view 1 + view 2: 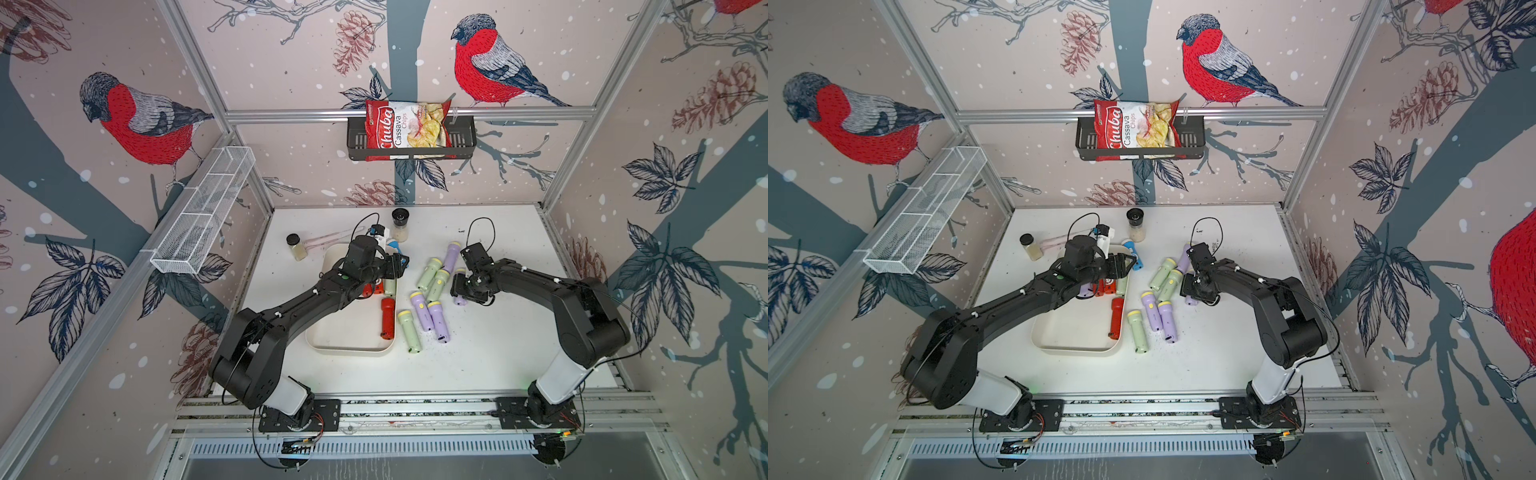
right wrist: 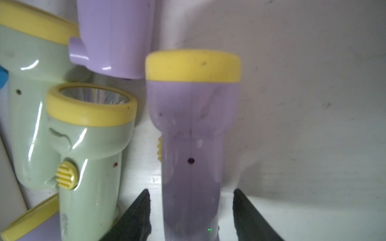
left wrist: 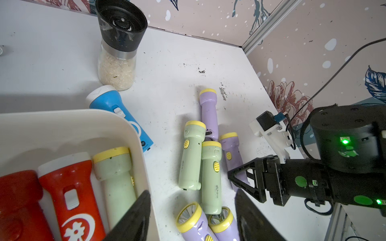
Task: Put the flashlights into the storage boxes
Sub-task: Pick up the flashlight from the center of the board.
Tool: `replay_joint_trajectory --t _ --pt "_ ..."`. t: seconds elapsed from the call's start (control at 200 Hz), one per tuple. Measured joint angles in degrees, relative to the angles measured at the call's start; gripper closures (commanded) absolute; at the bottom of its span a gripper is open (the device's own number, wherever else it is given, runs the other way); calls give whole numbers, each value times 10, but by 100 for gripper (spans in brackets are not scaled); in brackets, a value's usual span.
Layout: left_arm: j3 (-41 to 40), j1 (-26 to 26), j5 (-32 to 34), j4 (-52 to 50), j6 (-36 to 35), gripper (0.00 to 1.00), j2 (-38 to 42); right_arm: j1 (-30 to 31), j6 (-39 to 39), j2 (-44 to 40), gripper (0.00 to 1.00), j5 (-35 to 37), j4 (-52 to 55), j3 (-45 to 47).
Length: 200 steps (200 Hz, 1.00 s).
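The robot's left gripper will next take the lilac flashlight from the right gripper, closing on that flashlight's body beside its yellow button (image 3: 231, 155).
The cream storage box (image 1: 332, 349) lies mid-table, holding two red flashlights (image 3: 71, 194) and a pale green one (image 3: 117, 177) at its far end, and another red one (image 1: 387, 318) along its right wall. A blue flashlight (image 3: 121, 116) lies just outside its far corner. Several green and lilac flashlights (image 1: 428, 274) are strewn to the box's right. My left gripper (image 3: 192, 194) hovers open and empty over the box's right wall. My right gripper (image 2: 191, 192) is down at the table, straddling a lilac flashlight (image 2: 192, 146), with a narrow gap on each side.
A rice-filled grinder jar (image 1: 400, 224) and a small black-capped jar (image 1: 296, 246) stand behind the box. A white wire rack (image 1: 203, 212) hangs on the left wall. A black basket (image 1: 461, 141) with a chips bag hangs on the back wall.
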<state>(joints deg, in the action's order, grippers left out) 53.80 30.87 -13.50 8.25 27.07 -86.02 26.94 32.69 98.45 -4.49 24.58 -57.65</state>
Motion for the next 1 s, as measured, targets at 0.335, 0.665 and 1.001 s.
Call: replay_joint_trajectory --t 0.335,0.665,1.001 --pt "-6 0 0 0 0 37 1 12 -11 9 52 32 25 0" --pt "-16 0 0 1 0 37 20 14 -10 -14 67 71 24 18" --pt "-30 2 -15 16 0 37 36 16 -10 -237 70 62 -107 171"
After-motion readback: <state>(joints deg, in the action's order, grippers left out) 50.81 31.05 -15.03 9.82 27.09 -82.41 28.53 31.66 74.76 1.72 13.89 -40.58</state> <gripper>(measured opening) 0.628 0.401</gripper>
